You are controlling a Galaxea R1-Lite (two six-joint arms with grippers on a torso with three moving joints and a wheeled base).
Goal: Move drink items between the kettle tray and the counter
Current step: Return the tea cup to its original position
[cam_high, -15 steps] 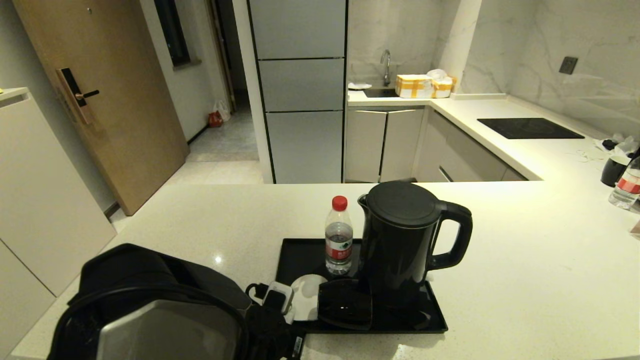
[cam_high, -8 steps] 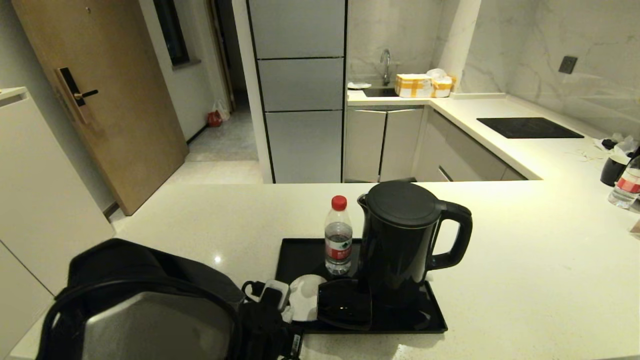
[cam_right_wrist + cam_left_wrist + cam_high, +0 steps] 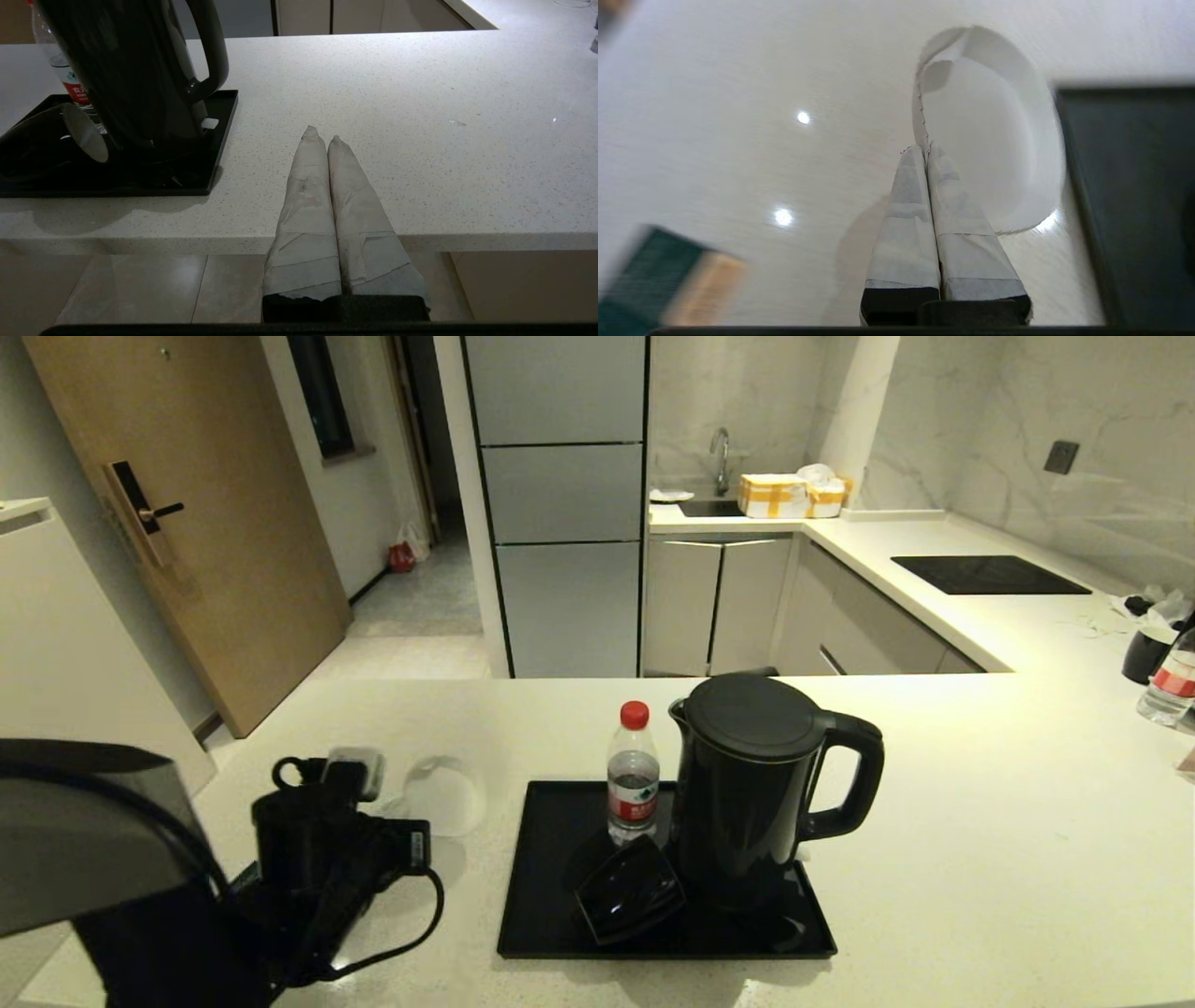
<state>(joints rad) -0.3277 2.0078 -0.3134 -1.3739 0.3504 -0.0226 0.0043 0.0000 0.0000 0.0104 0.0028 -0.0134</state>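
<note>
My left gripper will let go of the white paper cup cover, which will leave it against the black kettle tray's edge (image 3: 495, 875) (image 3: 1066, 252) facing the dark green leaflet.
My left gripper (image 3: 383, 779) hangs over the cream counter (image 3: 980, 821) left of the black kettle tray (image 3: 551, 868), shut on the rim of the white paper cup cover (image 3: 446, 793). In the left wrist view the fingertips (image 3: 924, 150) pinch the paper cup cover (image 3: 994, 140) edge-on, with the tray (image 3: 1125, 186) beside it. On the tray stand the black kettle (image 3: 756, 784) and the red-capped bottle (image 3: 633, 775); the black mug (image 3: 630, 891) lies on its side. My right gripper (image 3: 322, 133) is shut and empty at the counter's front edge, right of the tray (image 3: 219, 135) and kettle (image 3: 126, 70).
A dark green leaflet (image 3: 658, 280) lies on the counter near my left gripper. Far right stand another mug (image 3: 1146, 653) and another bottle (image 3: 1172, 686). The black hob panel (image 3: 990, 575) is set into the back counter, with the sink and yellow-white boxes (image 3: 789, 495) beyond.
My left gripper has swung left off the tray, carrying the paper cup cover out over the counter. The mug has turned and now lies beside the kettle and bottle on the tray.
</note>
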